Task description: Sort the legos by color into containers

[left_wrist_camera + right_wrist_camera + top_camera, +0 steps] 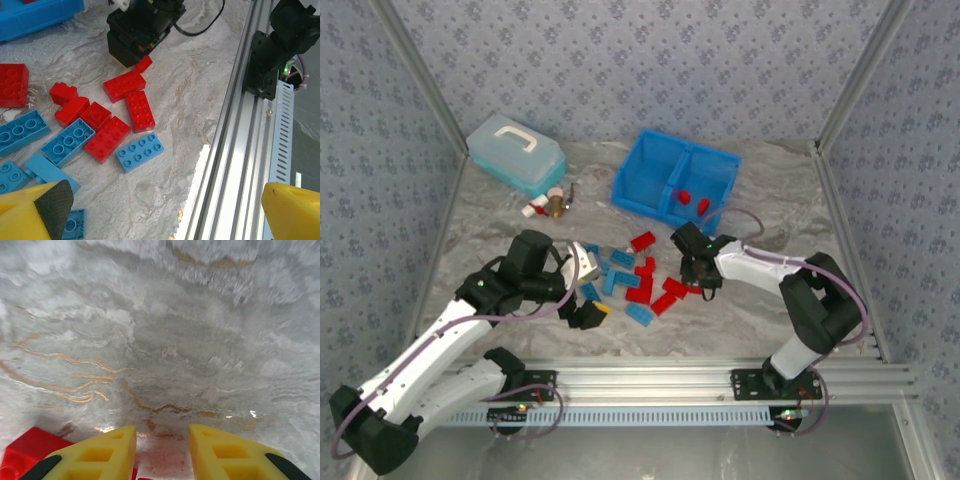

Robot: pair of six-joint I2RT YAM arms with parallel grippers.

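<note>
The robot's right gripper needs to release the small red brick between the two red bricks in the blue bin (pixel 688 203).
Red and blue legos (pixel 632 278) lie in a loose pile mid-table, and the left wrist view shows them close up (pixel 102 131). The blue two-compartment bin (pixel 638 172) stands behind them, with two red bricks (pixel 693 200) in its right compartment. My left gripper (pixel 588 290) hovers at the pile's left edge, wide open and holding nothing (pixel 170 210). My right gripper (pixel 698 280) points down at the pile's right edge. Its yellow fingers (pixel 107 450) stand a brick's width apart, and a sliver of a small red brick (pixel 144 63) shows low between them.
A pale blue lidded box (pixel 515 152) sits at the back left, with small red-white and brass items (pixel 548 205) beside it. The aluminium rail (pixel 720 380) runs along the near edge, close to the left gripper. Patterned walls enclose the table.
</note>
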